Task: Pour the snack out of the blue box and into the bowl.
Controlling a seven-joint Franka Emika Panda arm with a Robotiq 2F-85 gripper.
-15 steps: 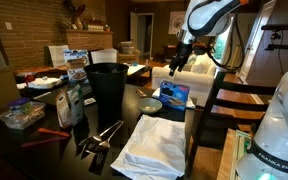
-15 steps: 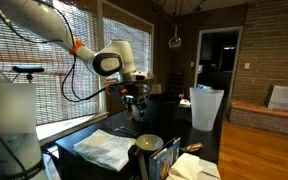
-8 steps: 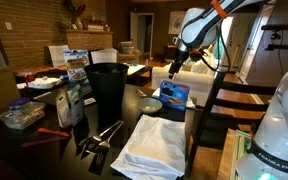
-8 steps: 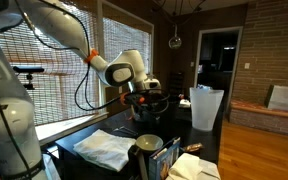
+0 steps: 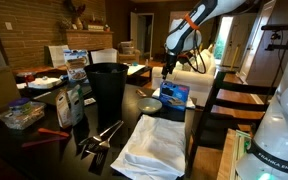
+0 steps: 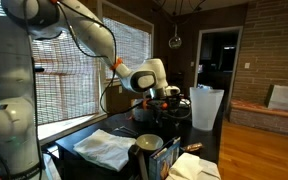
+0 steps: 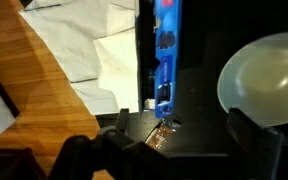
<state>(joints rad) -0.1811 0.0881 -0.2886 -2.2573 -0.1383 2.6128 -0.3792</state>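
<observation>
The top corner [image 5: 165,84] [image 7: 164,100] of the blue box, at the end beside the pale bowl, is next for my gripper, which should go there and close across the box's narrow side.
The blue box [image 5: 174,95] stands on the dark table next to the pale bowl [image 5: 149,104]. In the wrist view the blue box [image 7: 164,50] shows edge-on at top centre and the bowl [image 7: 265,76] lies to its right, looking empty. My gripper [image 5: 167,68] hangs above and a little behind the box, apart from it. In the wrist view its two dark fingers [image 7: 169,145] are spread wide with nothing between them. In an exterior view the gripper [image 6: 165,97] is low over the dark table; box and bowl are easy to make out there, in front of it.
A tall black bin [image 5: 108,90] stands beside the bowl. A white cloth [image 5: 154,145] lies in front of the box and shows in the wrist view [image 7: 94,50]. A white-and-blue bag [image 5: 70,103], tongs [image 5: 102,135] and clutter sit further along. A chair back [image 5: 229,100] stands near the box.
The arm has swung sideways and come down over the box and bowl. The gripper stays open and empty. Box and bowl have not moved.
</observation>
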